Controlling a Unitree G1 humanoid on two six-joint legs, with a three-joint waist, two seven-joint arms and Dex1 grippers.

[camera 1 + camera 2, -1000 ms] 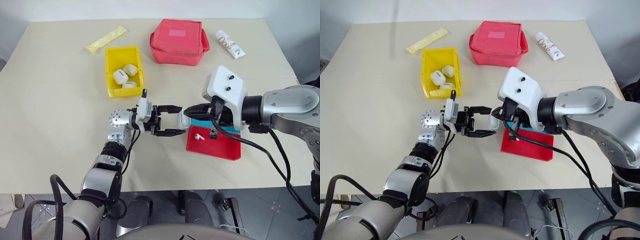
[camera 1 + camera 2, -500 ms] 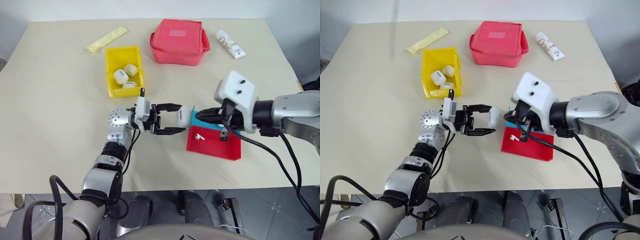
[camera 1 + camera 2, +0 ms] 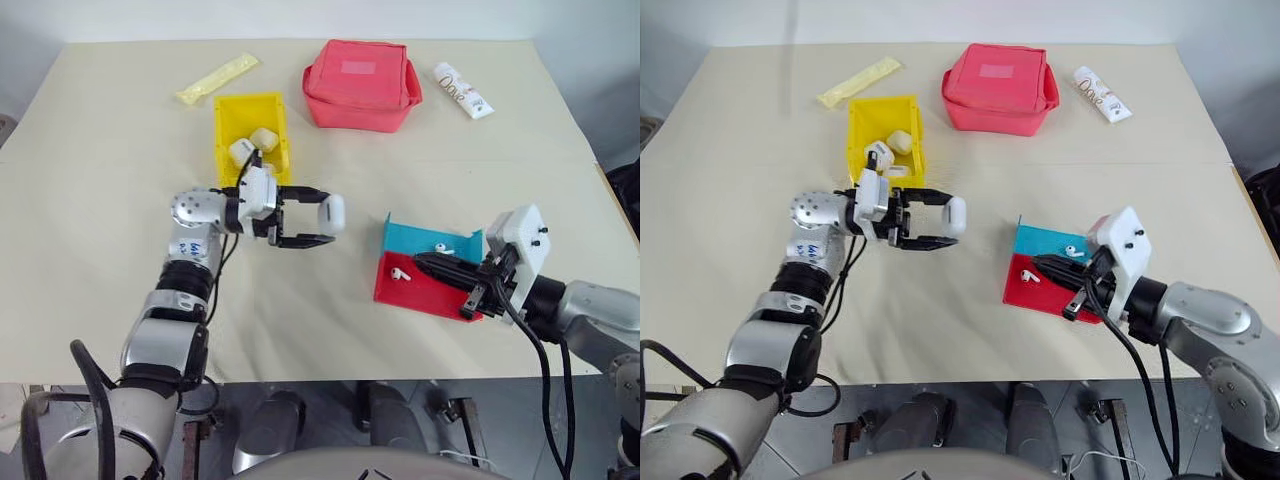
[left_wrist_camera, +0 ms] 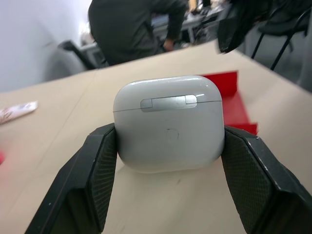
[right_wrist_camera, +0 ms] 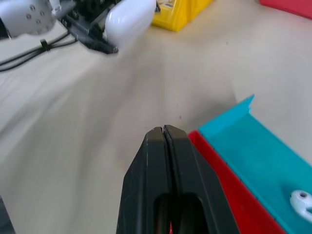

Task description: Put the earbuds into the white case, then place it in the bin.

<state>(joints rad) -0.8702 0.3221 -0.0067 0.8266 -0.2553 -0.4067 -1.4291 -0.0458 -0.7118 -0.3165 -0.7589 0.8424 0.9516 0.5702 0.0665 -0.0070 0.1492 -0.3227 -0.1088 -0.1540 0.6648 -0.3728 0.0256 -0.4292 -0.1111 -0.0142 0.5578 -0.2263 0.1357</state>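
I will let go of the white case with my left gripper on top of the other white cases (image 3: 249, 140) inside the yellow bin.
My left gripper (image 3: 328, 218) is shut on the white case (image 3: 334, 211), lid closed, and holds it above the table just in front of the yellow bin (image 3: 222, 135). In the left wrist view the case (image 4: 168, 117) sits clamped between the black fingers (image 4: 95, 175). Other white cases (image 3: 262, 137) lie inside the bin. Two earbuds rest in the red-and-blue tray (image 3: 425, 295): one (image 3: 438, 248) on the blue part, one (image 3: 399, 271) on the red part. My right gripper (image 3: 420, 260) is shut and empty, low over the tray's near right side; its tips (image 5: 164, 130) point toward the case.
A red zip pouch (image 3: 360, 84) stands at the back middle, a white printed tube (image 3: 460, 88) to its right, and a yellow sachet (image 3: 215, 79) at the back left. A person (image 4: 131, 29) sits beyond the table in the left wrist view.
My left gripper has carried the case leftward, closer to the yellow bin. My right gripper has drawn away from the case, moving right and down to the tray's near side.
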